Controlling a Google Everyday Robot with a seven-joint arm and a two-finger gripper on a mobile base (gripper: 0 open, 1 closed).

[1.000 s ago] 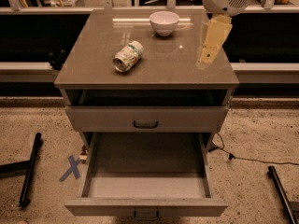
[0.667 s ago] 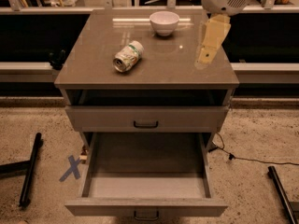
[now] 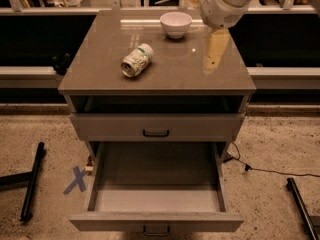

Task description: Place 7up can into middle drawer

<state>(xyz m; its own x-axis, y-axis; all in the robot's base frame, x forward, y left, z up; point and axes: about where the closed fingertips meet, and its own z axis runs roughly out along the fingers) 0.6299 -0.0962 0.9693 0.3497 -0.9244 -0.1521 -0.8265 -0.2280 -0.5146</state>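
Note:
Next, my gripper goes to the back half [image 3: 142, 55] of the 7up can, behind its silver end, and closes there.
The 7up can [image 3: 136, 60] lies on its side on the cabinet top [image 3: 100, 74], left of centre, its silver end facing the front left. The middle drawer [image 3: 156, 181] is pulled fully out below, and its plain grey floor is bare. Its small dark handle [image 3: 156, 230] shows at the bottom edge. My gripper [image 3: 215, 53] hangs over the right part of the cabinet top, well to the right of the can and apart from it. It holds nothing that I can see.
A white bowl [image 3: 176, 23] stands at the back of the cabinet top, just left of my arm. The upper drawer front [image 3: 156, 127] is closed. Dark bars lie on the floor at left [image 3: 32, 181] and right [image 3: 301, 204]. A cable [image 3: 270, 171] and a blue X mark [image 3: 76, 180] are on the floor.
My arm and gripper have shifted a little to the left and slightly lower, toward the middle of the cabinet top. The can, the bowl and the drawer have not moved.

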